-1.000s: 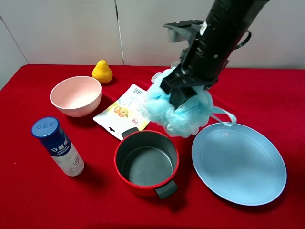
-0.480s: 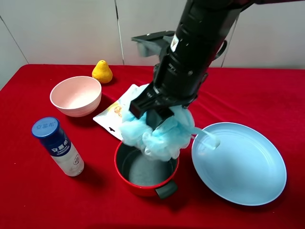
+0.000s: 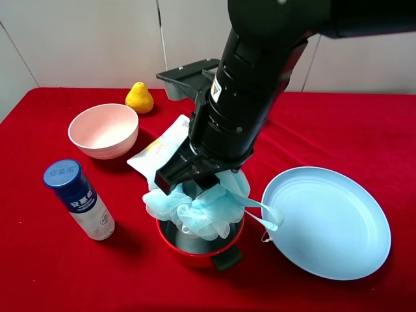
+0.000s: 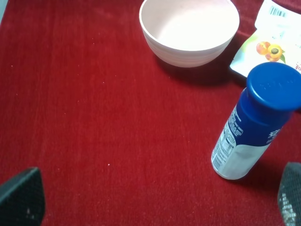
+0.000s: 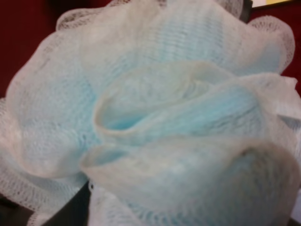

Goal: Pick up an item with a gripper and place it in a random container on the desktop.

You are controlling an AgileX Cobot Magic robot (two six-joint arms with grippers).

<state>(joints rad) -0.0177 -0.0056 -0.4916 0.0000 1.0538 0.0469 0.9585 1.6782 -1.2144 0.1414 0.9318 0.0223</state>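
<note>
I should use my right gripper to place the light blue bath pouf and let go of it in the dark inside of the small red pot (image 3: 203,222).
My right gripper (image 3: 200,184), a black claw on a bulky black arm, is shut on the light blue mesh bath pouf (image 3: 195,211). It holds the pouf right over the small red pot (image 3: 194,257), and the pouf's underside reaches the pot's rim and hides most of the dark inside. The ribbon loop (image 3: 262,214) hangs towards the blue plate. The pouf (image 5: 155,117) fills the right wrist view and hides the fingers. My left gripper (image 4: 155,207) is open and empty above the red cloth (image 4: 94,117), its fingertips (image 4: 21,200) at the picture's corners.
A pink bowl (image 3: 103,130) and a blue-capped white bottle (image 3: 77,198) stand left of the pot. A white snack pouch (image 3: 162,146) lies behind it, partly under the arm. A flat blue plate (image 3: 331,224) lies to the right. A yellow pear (image 3: 139,97) sits at the back.
My right arm has moved left and to the front with the pouf, from beside the blue plate to right over the red pot. The pouf now touches the pot's rim.
</note>
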